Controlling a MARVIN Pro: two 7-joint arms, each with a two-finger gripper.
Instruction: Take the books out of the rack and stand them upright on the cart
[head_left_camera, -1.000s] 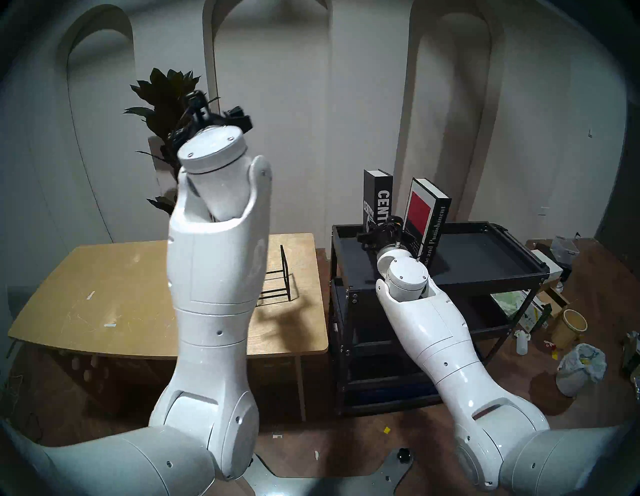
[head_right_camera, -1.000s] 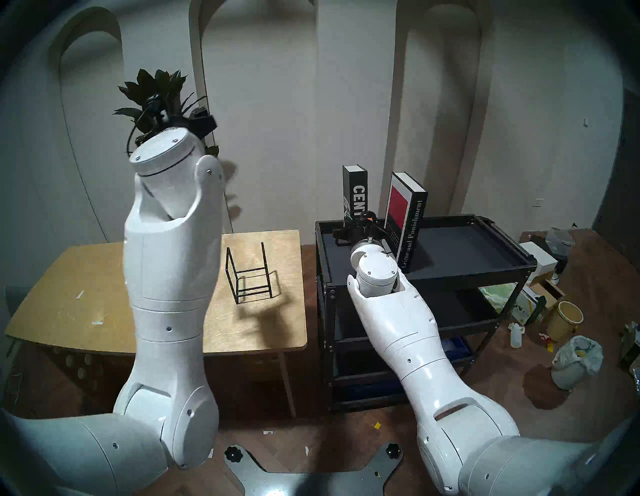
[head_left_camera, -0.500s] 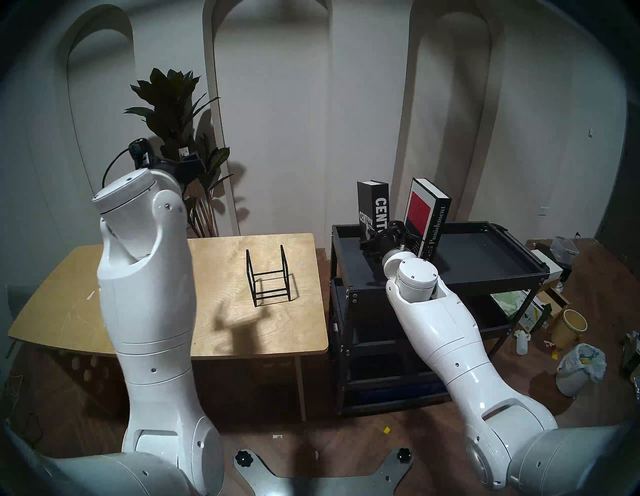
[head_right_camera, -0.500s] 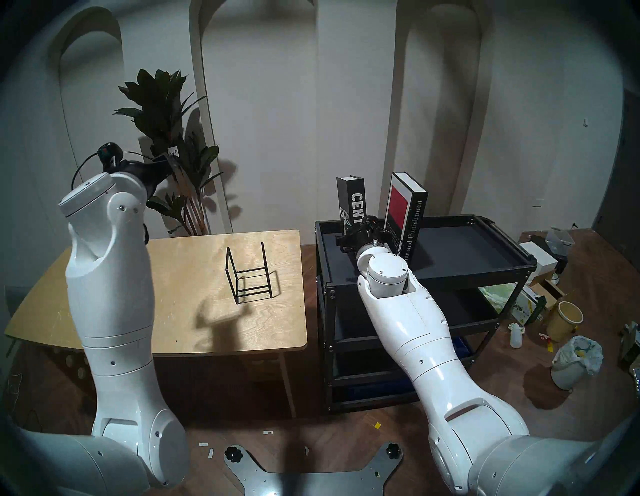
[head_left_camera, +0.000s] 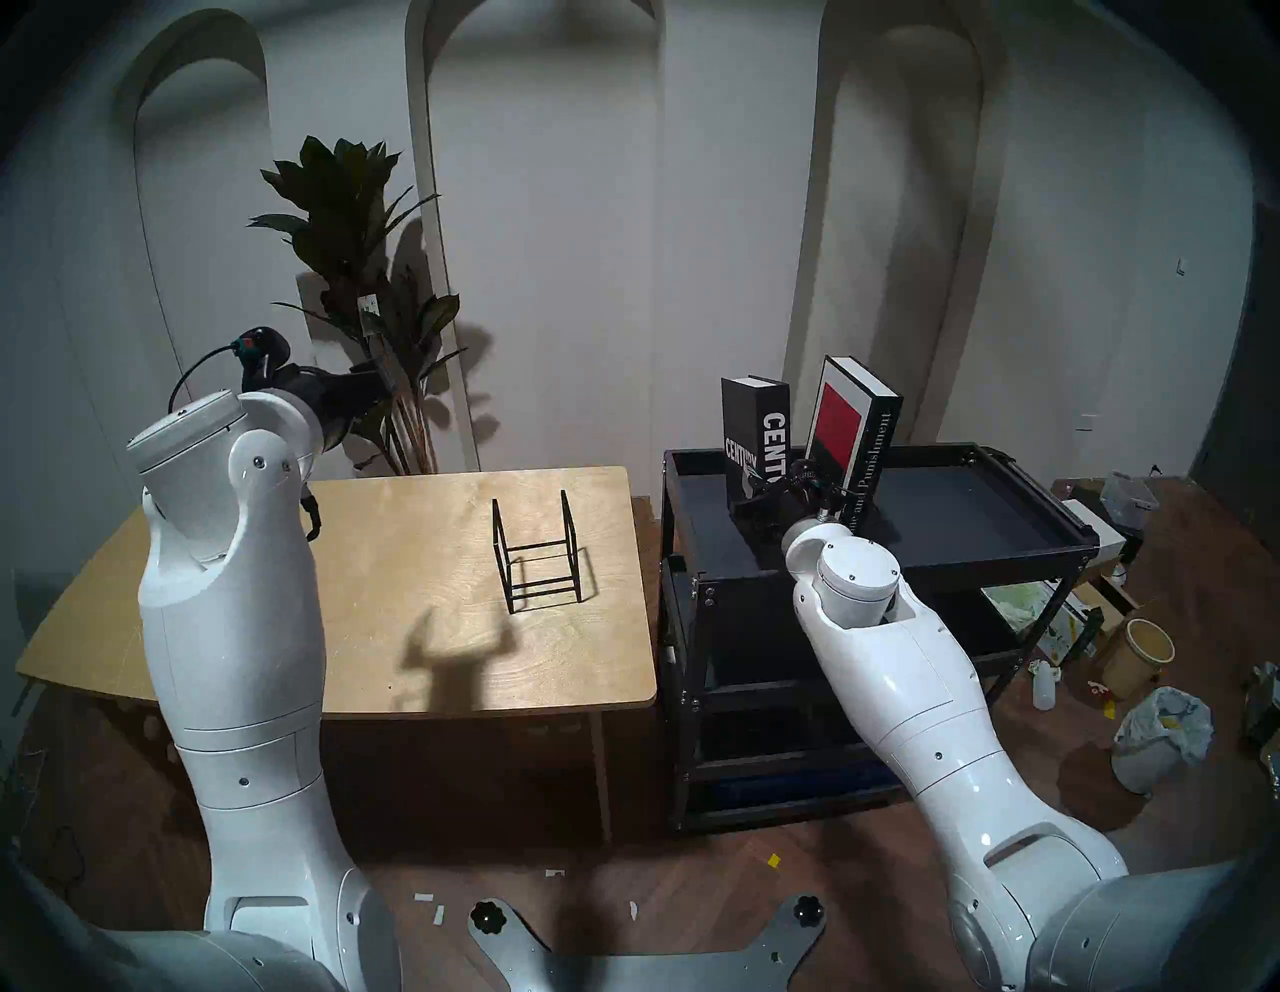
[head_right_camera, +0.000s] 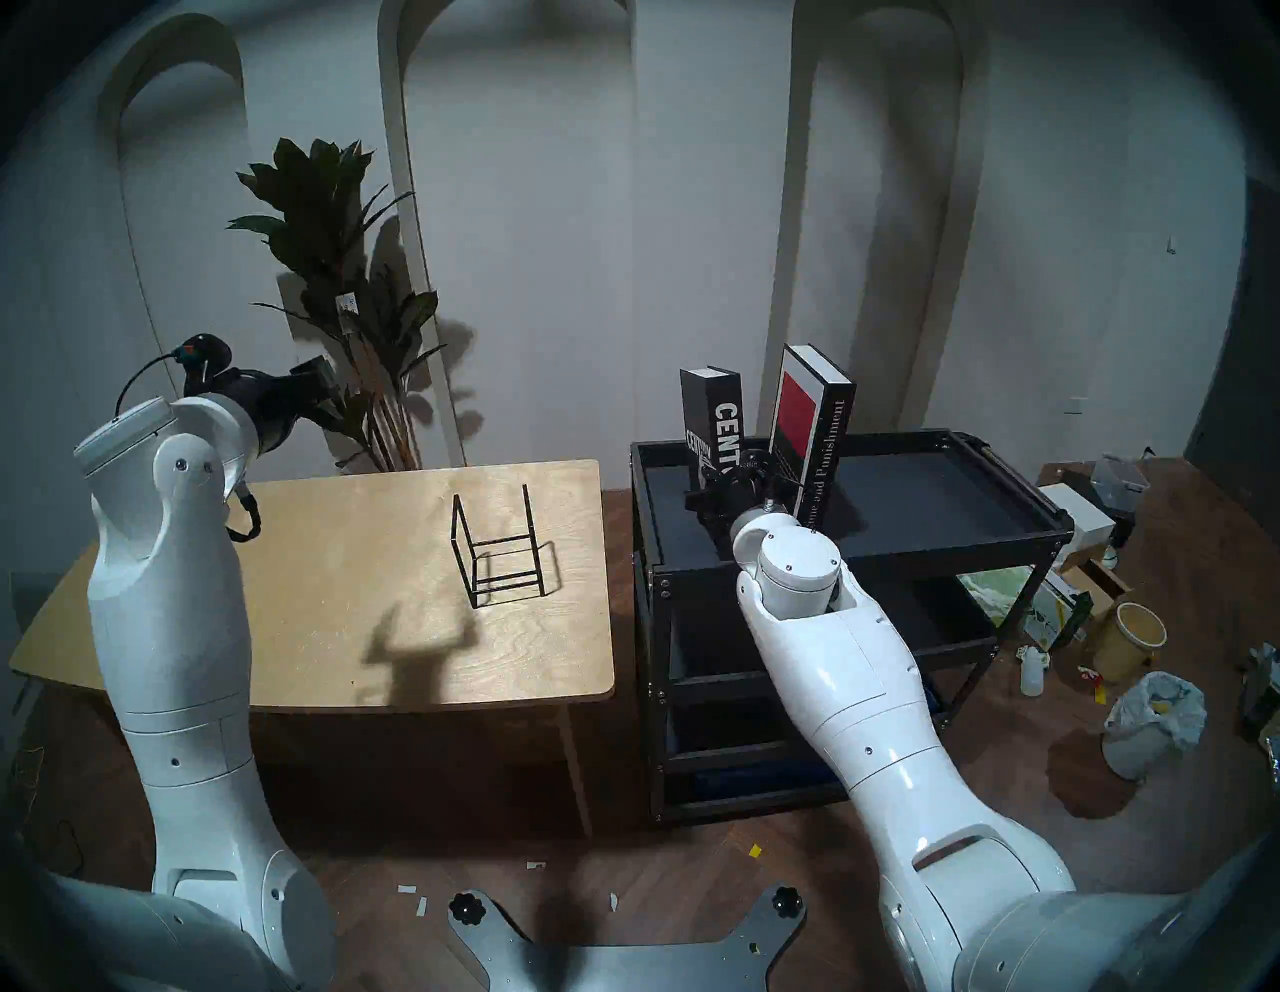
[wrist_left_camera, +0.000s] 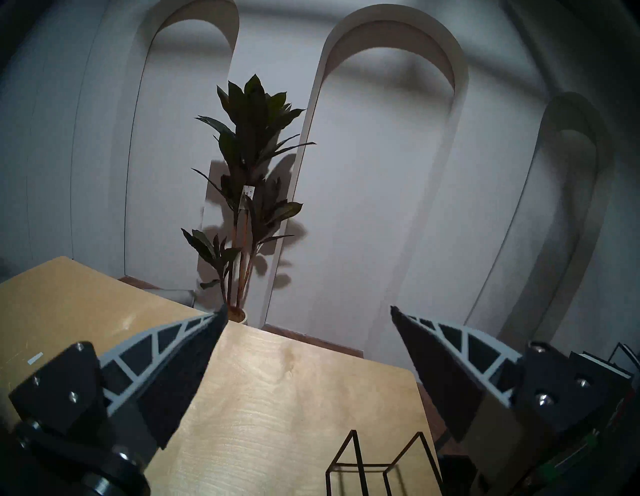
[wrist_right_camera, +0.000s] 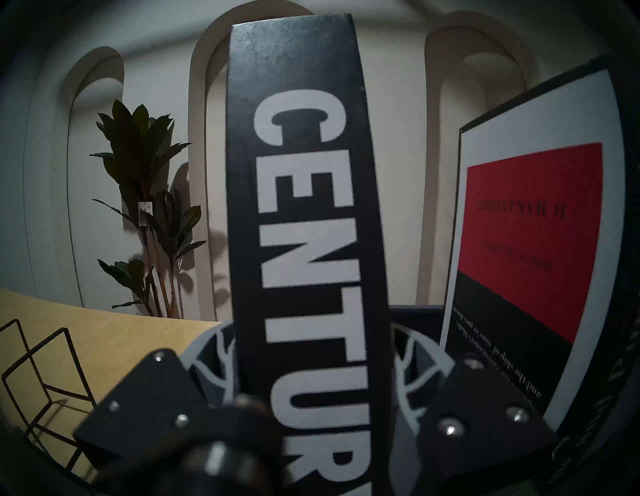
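Note:
The "CENTURY" book is to go upright on the top tray (head_left_camera: 777, 516). Next, my right gripper lets go of it there, close beside the "Crime and Punishment" book.
The empty black wire rack (head_left_camera: 537, 554) stands on the wooden table (head_left_camera: 415, 554); it also shows in the left wrist view (wrist_left_camera: 381, 464). The "Crime and Punishment" book (head_left_camera: 859, 429) stands upright on the black cart's (head_left_camera: 983, 558) top tray. My right gripper (head_left_camera: 762, 492) is shut on the lower spine of the "CENTURY" book (head_left_camera: 755, 429), held upright just left of the other book. In the right wrist view its fingers (wrist_right_camera: 207, 346) bend around the spine (wrist_right_camera: 304, 207). The book's foot is hidden. My left gripper (wrist_left_camera: 307, 308) is open and empty, raised over the table's far left.
A tall potted plant (head_left_camera: 346, 208) stands behind the table by the wall. Floor clutter lies right of the cart: a tan bucket (head_left_camera: 1139, 654), a white bag (head_left_camera: 1157, 734) and boxes. The cart's lower shelves hold a few items.
My left arm swung left and down, away from the rack, uncovering it. My right gripper lowered the "CENTURY" book towards the cart's top tray, beside the other book.

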